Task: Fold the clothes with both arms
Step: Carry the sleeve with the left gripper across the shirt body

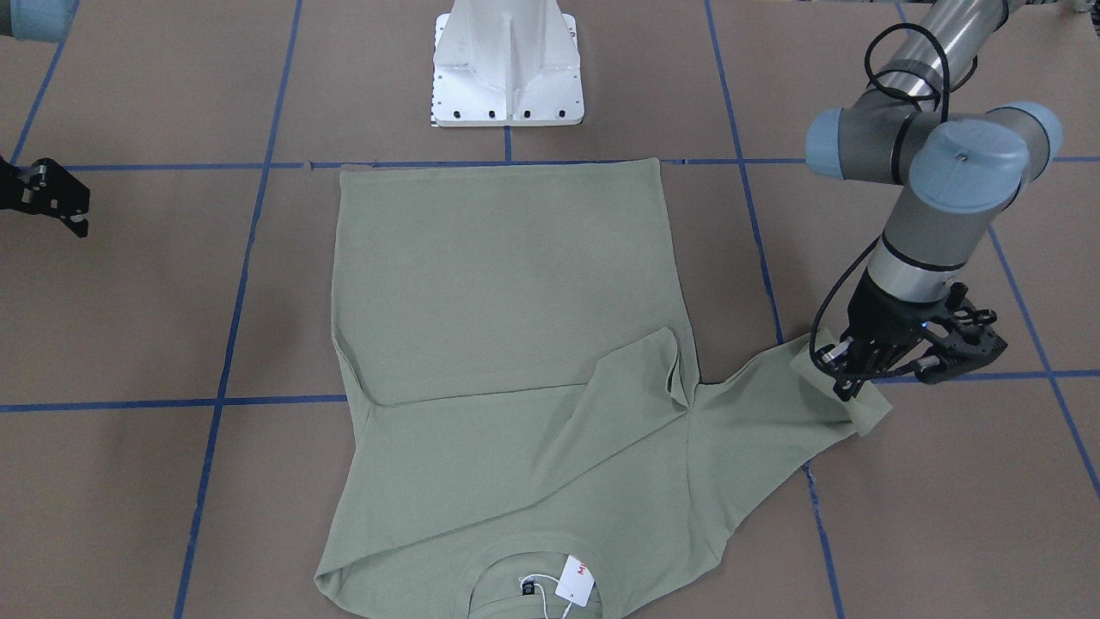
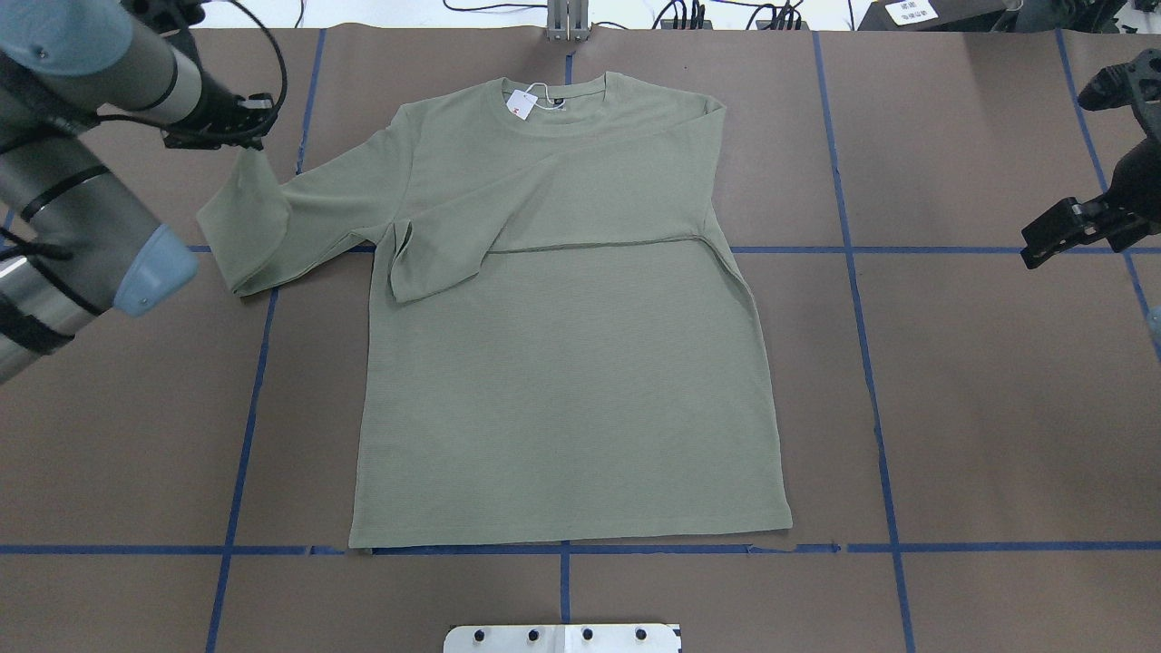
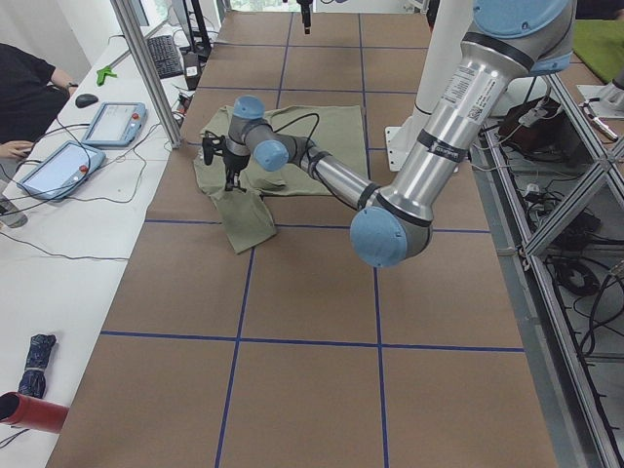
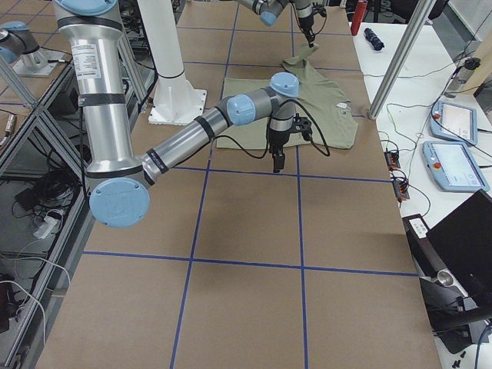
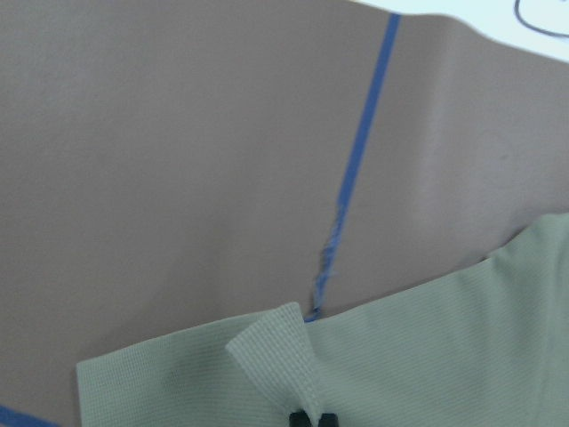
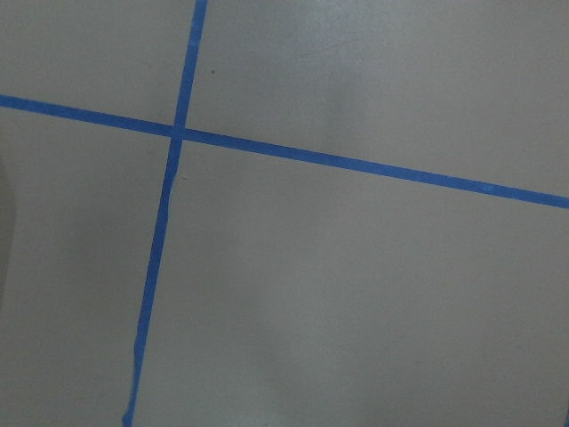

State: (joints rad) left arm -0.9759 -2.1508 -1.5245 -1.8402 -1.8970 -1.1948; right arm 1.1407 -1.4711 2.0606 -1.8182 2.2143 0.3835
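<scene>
The cuff of the outstretched sleeve is still out to the side of the body. Next, my left gripper needs to carry it across and let go of it just inside the shirt's opposite side edge point(image 1: 366, 330).
The sage-green shirt point(image 1: 516, 284) lies flat on the table, collar away from the robot, with a white hang tag point(image 1: 574, 583) at the neck point(image 2: 520, 102). One sleeve is folded across the chest point(image 2: 580, 227). The other sleeve point(image 2: 272, 218) stretches out sideways. My left gripper point(image 1: 846, 378) is shut on that sleeve's cuff point(image 5: 267, 347) and holds it lifted off the table; it also shows in the overhead view point(image 2: 243, 136). My right gripper point(image 2: 1061, 231) hovers open and empty, well off the shirt's other side point(image 1: 51, 202). No chest logo shows.
The brown table is marked with blue tape lines point(image 2: 853, 249). The white pedestal base point(image 1: 507, 77) stands just past the shirt's hem. Operator tablets point(image 3: 112, 122) lie on the side bench that runs along the table's long edge.
</scene>
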